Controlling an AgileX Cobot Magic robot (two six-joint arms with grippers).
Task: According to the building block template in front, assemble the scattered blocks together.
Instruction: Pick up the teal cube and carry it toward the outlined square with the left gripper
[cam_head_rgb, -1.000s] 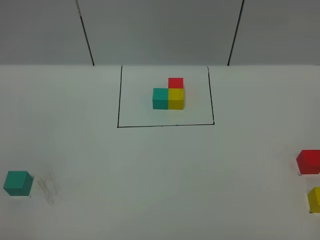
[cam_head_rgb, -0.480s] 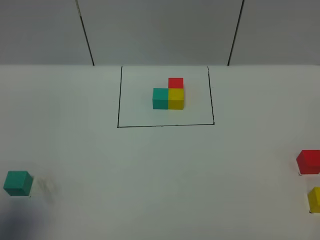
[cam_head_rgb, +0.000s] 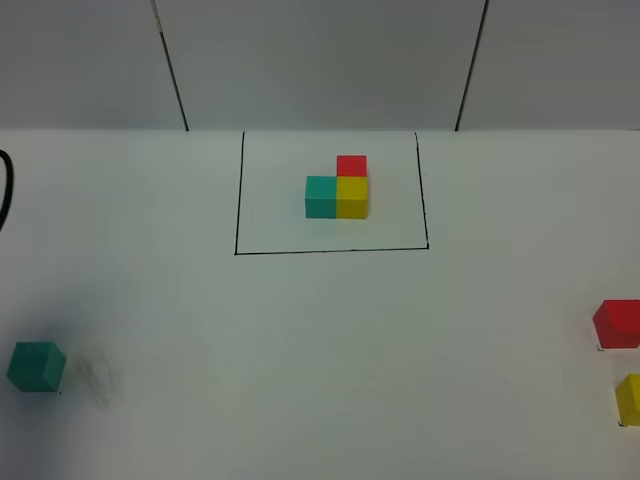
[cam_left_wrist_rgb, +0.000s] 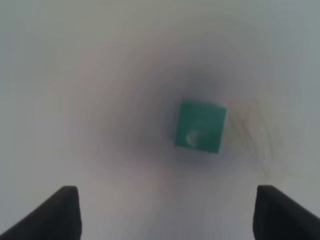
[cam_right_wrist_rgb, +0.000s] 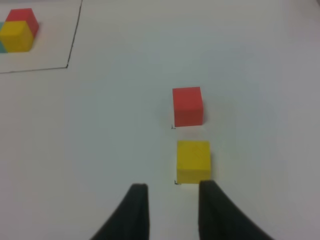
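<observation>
My left gripper should close on the opposite sides (cam_head_rgb: 38, 368) (cam_left_wrist_rgb: 200, 127) of the scattered teal cube that is next to the grey scuff marks.
The building block template (cam_head_rgb: 337, 190) is a teal, yellow and red cluster inside a black outline (cam_head_rgb: 236, 200) at the back middle; part of it shows in the right wrist view (cam_right_wrist_rgb: 17, 35). The scattered teal cube (cam_head_rgb: 36, 366) sits at the front left. The blurred left wrist view shows it (cam_left_wrist_rgb: 200, 126) ahead of my left gripper (cam_left_wrist_rgb: 167, 215), which is wide open and empty above it. The scattered red cube (cam_head_rgb: 618, 324) and yellow cube (cam_head_rgb: 630, 398) sit at the right edge. My right gripper (cam_right_wrist_rgb: 172, 210) is empty, jaws a narrow gap apart, just short of the yellow cube (cam_right_wrist_rgb: 193, 161), with the red cube (cam_right_wrist_rgb: 188, 106) beyond. Neither gripper shows in the exterior view.
A black cable (cam_head_rgb: 4, 190) curves in at the left edge of the white table (cam_head_rgb: 330, 350). Faint grey scuff marks (cam_head_rgb: 95, 375) lie beside the teal cube. A grey wall with two dark seams stands behind the table.
A shadow has shifted over the front left around the teal cube, and a black cable has come in at the left edge. No cube has moved.
</observation>
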